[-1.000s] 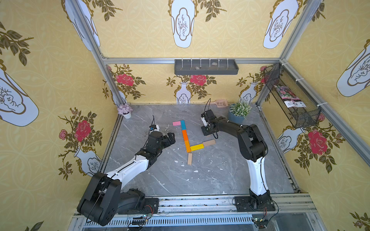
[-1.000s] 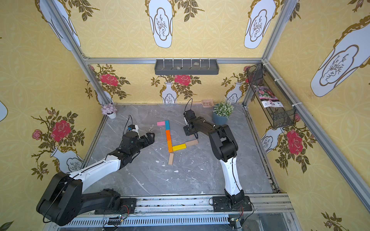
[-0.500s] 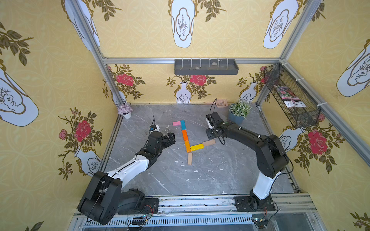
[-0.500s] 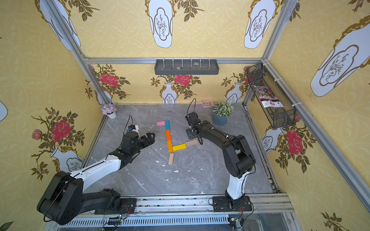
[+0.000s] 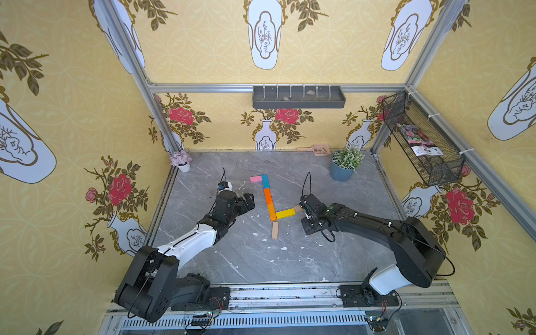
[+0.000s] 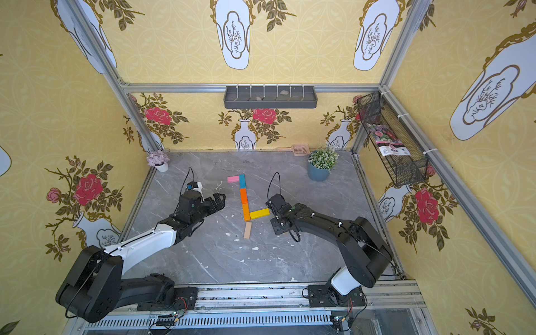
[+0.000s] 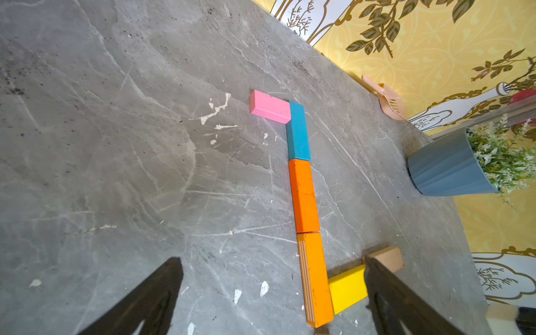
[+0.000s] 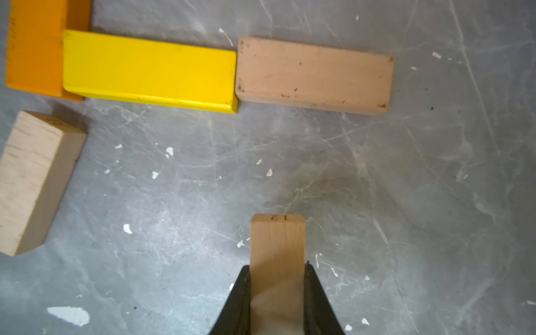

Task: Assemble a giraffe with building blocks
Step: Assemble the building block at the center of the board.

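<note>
The third tan block, now held just above the table, will be put down by my right gripper just in front of the tan block (image 5: 311, 220) (image 8: 328, 205) beside the yellow body.
The giraffe lies flat mid-table in both top views: pink head (image 5: 255, 179), blue block (image 5: 265, 181), two orange blocks (image 5: 269, 203), yellow body (image 5: 285, 214). One tan block (image 5: 298, 208) butts the yellow end, and another tan block (image 5: 275, 230) lies below the lower orange one. My right gripper (image 8: 277, 269) is shut on a third tan block (image 8: 277, 240), held just above the table in front of the yellow-tan joint; in a top view the right gripper (image 5: 309, 223) hides it. My left gripper (image 5: 248, 203) stands open and empty left of the neck, its fingers (image 7: 150, 295) spread wide.
A blue pot with a plant (image 5: 342, 171) stands at the back right, with a pink scoop (image 5: 319, 150) by the back wall. A small flower pot (image 5: 181, 161) sits in the back left corner. A wire basket (image 5: 420, 139) hangs on the right wall. White flecks dot the table (image 5: 261, 261).
My right arm has swung out to the right, and its gripper has come toward the front with the tan block. The left arm has stayed still.
</note>
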Available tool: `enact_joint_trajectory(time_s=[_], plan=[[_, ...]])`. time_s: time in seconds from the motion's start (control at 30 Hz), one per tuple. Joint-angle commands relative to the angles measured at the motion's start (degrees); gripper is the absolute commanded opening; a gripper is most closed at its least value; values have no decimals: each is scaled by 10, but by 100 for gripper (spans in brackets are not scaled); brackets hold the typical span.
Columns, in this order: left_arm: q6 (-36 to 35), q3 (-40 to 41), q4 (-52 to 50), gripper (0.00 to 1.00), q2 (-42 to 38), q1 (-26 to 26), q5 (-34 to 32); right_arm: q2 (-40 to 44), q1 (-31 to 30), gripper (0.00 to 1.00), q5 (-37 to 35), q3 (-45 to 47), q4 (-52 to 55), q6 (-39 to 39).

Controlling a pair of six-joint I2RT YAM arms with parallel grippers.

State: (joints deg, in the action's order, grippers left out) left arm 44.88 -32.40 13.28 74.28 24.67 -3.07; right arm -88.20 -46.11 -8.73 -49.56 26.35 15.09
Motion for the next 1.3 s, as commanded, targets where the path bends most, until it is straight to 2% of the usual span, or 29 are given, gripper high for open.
enact_joint_trajectory(time_s=[0.0,0.27,0.43,0.93,1.0,1.13,1.27], plan=[[-3,0,19,99,2,-1,1,-7,12,22,3,9,-37,-13],[-5,1,20,99,0,-1,-1,-23,79,22,71,-9,-61,-57],[-5,1,20,99,0,-1,0,-62,93,22,97,-35,-55,-82],[-6,0,22,99,2,-1,4,-102,102,24,73,-56,-28,-99],[-6,0,23,99,2,-1,4,-99,103,29,67,-55,-29,-97],[-6,0,23,99,2,-1,5,-83,100,52,39,-53,-29,-88],[-7,0,22,99,2,-1,4,-26,91,63,15,-43,-25,-59]])
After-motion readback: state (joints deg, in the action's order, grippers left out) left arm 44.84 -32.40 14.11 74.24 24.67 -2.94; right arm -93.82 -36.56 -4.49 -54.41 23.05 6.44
